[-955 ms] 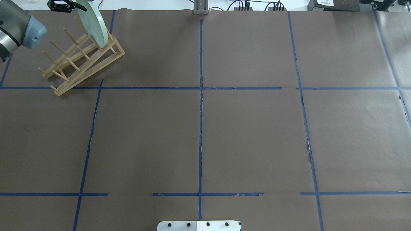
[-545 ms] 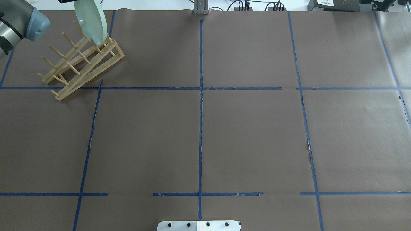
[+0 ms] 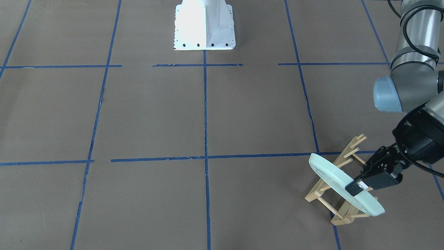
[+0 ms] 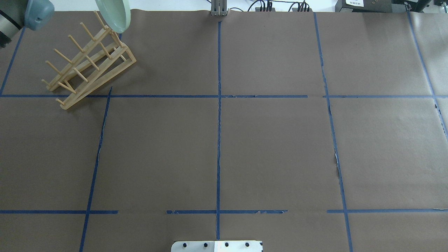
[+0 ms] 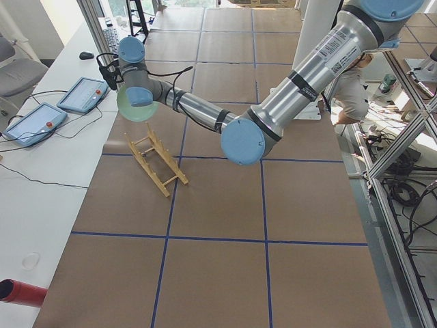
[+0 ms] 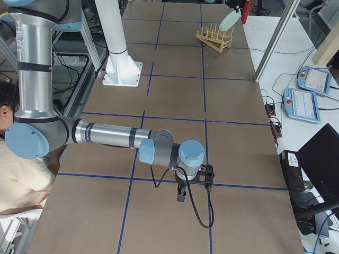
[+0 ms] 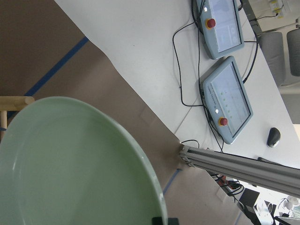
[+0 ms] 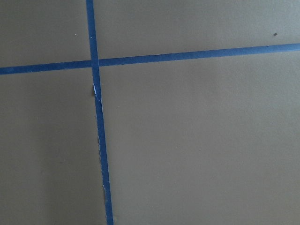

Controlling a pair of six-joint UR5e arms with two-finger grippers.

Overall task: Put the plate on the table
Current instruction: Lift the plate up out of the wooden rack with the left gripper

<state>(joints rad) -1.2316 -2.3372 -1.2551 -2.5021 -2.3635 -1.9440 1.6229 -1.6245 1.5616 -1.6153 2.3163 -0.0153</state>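
Observation:
Next, the left gripper releases the plate on the bare table point(image 3: 261, 102) between the white robot base and the wooden peg rack.
The pale mint-green plate point(image 3: 329, 175) hangs on edge in the air, tilted, just above the far end of the wooden peg rack point(image 3: 341, 208). My left gripper point(image 3: 355, 186) is shut on its rim. In the overhead view only the plate's lower part point(image 4: 113, 14) shows at the top edge, clear of the rack point(image 4: 89, 61). It fills the lower left of the left wrist view point(image 7: 70, 164). The brown table point(image 4: 273, 147) with blue tape lines is below. My right gripper point(image 6: 181, 196) hovers high over the table far from the plate; I cannot tell whether it is open or shut.
The white robot base point(image 3: 204, 27) stands at the table's middle edge. Two teach pendants point(image 7: 225, 105) with cables lie on the white side table beyond the rack. A person point(image 6: 13, 174) sits beside the right arm.
The plate has risen out of the rack and moved toward the table's far edge, held by my left gripper. The rack has stayed on the table.

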